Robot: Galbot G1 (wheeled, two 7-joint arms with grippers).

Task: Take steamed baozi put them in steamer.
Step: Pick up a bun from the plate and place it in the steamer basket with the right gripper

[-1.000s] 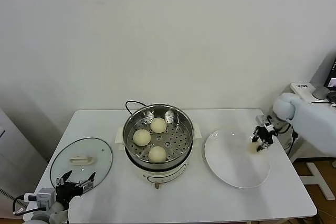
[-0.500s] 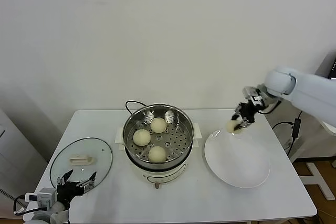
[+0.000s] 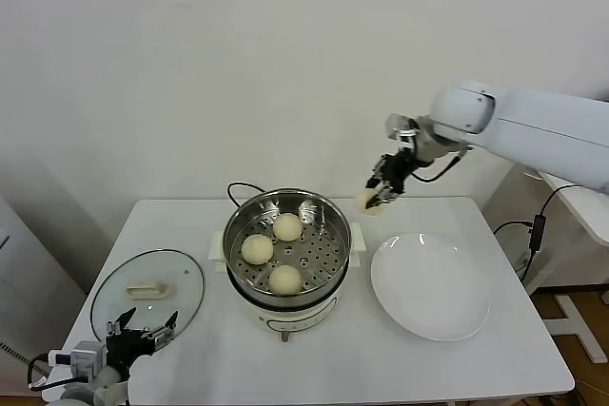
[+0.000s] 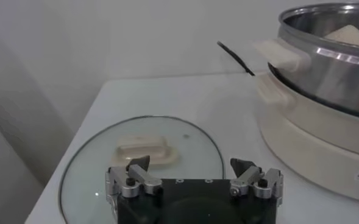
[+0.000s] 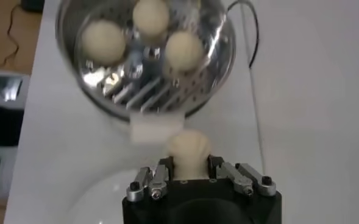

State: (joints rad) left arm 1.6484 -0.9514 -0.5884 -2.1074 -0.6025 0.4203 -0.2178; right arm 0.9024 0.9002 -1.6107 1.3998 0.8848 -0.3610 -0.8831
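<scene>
I will use my right gripper to place the baozi, now held just beyond the steamer's rim, on the steamer tray's bare patch [image 3: 321, 249] [image 5: 149, 80] that faces the white plate.
The shiny steel steamer [image 3: 333, 223] stands mid-table on its cream base. Three cream-white baozi [image 3: 287, 226] [image 3: 257, 248] [image 3: 284, 279] lie on its perforated tray; they also show in the right wrist view [image 5: 103, 41]. My right gripper [image 3: 381, 193] is shut on the fourth baozi [image 3: 368, 200] [image 5: 189, 152] and holds it in the air just beyond the steamer's right rim. My left gripper [image 3: 143, 328] [image 4: 191, 169] is open and empty, parked at the front left beside the glass lid.
An empty white plate [image 3: 429, 285] lies right of the steamer. The round glass lid [image 3: 147, 290] with a white handle lies at the left [image 4: 141, 149]. A black cord [image 3: 238, 189] trails behind the steamer. The table's front edge is close below.
My right gripper has lifted the baozi off the plate and carried it up and left, from the plate's right side to the steamer's right rim. The left arm has stayed put.
</scene>
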